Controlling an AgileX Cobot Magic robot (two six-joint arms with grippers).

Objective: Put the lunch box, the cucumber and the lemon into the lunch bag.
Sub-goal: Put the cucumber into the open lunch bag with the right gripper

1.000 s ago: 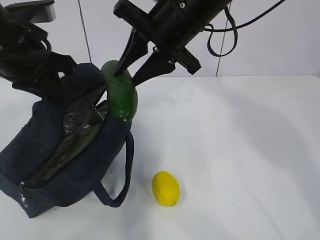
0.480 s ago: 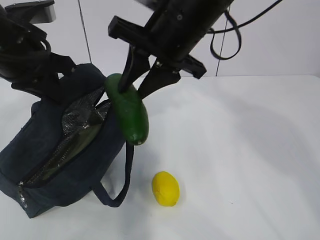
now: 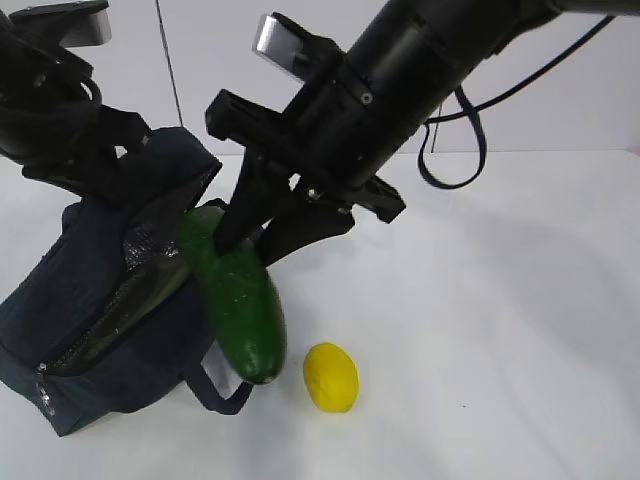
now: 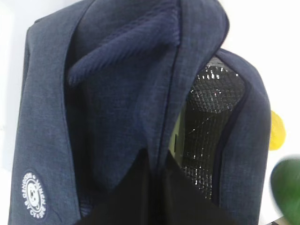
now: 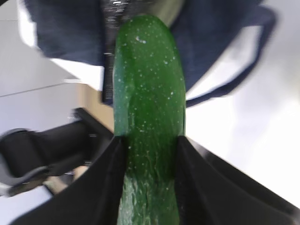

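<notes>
I should release the cucumber with my right gripper inside the lunch bag's opening (image 3: 148,300), between lunch box and silver lining.
The dark navy lunch bag (image 3: 60,300) leans on the table at the left, its top open on silver lining. My left gripper (image 3: 125,185) is shut on the bag's upper rim; in the left wrist view its jaws (image 4: 157,157) pinch the fabric edge (image 4: 47,117). A pale sage-green strip of the lunch box (image 4: 176,137) shows inside the opening. My right gripper (image 3: 252,238) is shut on the upper part of the dark green cucumber (image 3: 240,310), which hangs slanted in front of the bag's near side. The jaws (image 5: 150,140) press both flanks of the cucumber (image 5: 147,84). The yellow lemon (image 3: 331,377) lies on the table, just right of the cucumber's lower tip.
The bag's loop handle (image 3: 215,392) droops onto the table below the cucumber. The white table (image 3: 500,300) stretches to the right. The black left arm (image 3: 50,110) stands over the bag's far end.
My right gripper has come down and forward with the cucumber, from beside the bag's upper rim to low in front of its near side. The bag, lemon and left gripper have stayed put.
</notes>
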